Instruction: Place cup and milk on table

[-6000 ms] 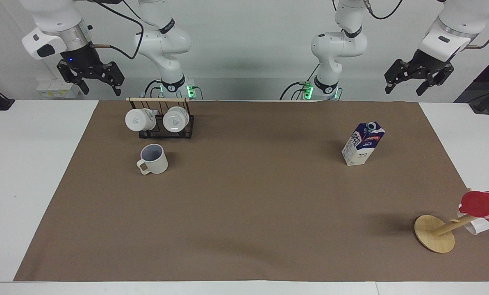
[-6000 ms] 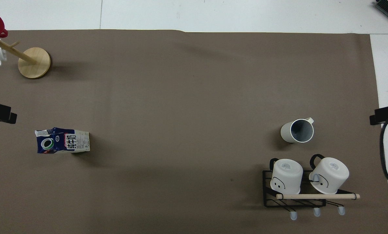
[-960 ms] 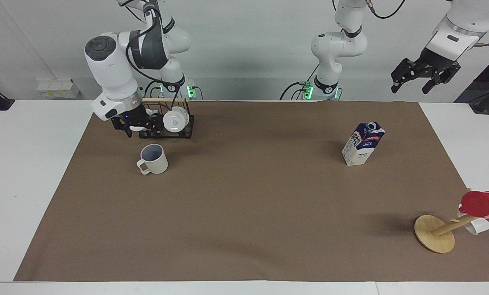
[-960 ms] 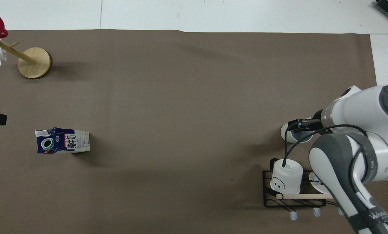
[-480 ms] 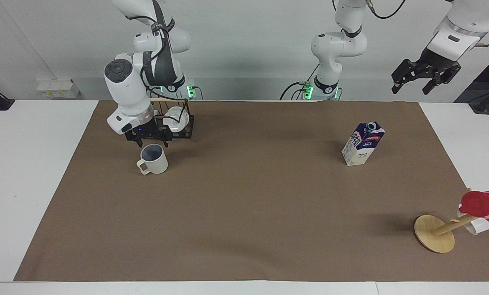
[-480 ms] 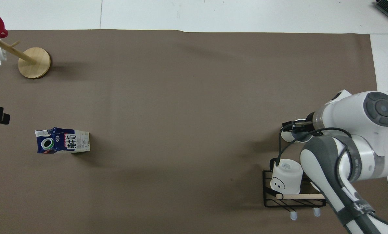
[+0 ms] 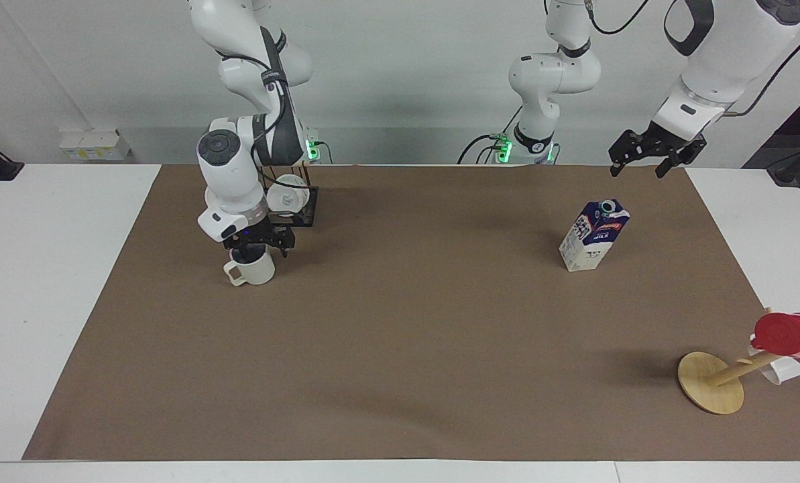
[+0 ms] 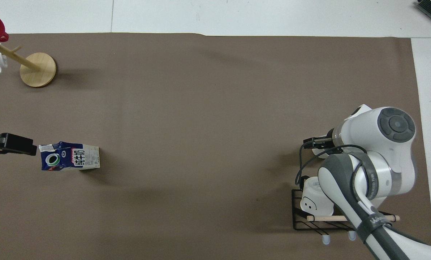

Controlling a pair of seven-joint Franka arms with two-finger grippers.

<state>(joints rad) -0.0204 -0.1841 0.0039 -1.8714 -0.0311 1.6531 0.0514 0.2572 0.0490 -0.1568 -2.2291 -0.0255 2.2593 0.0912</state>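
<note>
The milk carton has a blue upper part [image 8: 64, 156] by the carton's cap. I will close my left gripper on that part of it.
The cream-white cup [image 7: 259, 271] stands upright on the brown mat [image 7: 400, 335] of the table [image 7: 51, 268], just in front of the mug rack, its handle toward the right arm's end. My right gripper [image 7: 257, 249] is down at the cup's mouth, open, and hides the rim; from overhead the right gripper [image 8: 309, 142] and arm cover nearly all of the cup. The milk [image 7: 594, 235] stands on the mat toward the left arm's end. My left gripper [image 7: 636, 170] hangs open in the air, apart from the carton. Overhead, the left gripper [image 8: 27, 148] sits beside the milk [image 8: 69, 156].
A black wire rack [image 7: 302, 208] holding white mugs [image 8: 314, 196] stands close to the robots, right by the cup. A wooden mug tree [image 7: 710, 382] with a red cup [image 7: 785, 333] stands near the table's corner, farther from the robots than the milk.
The right arm swung from beside the rack down onto the cup's mouth. The left gripper dropped lower and came in toward the milk. Cup and milk have not moved.
</note>
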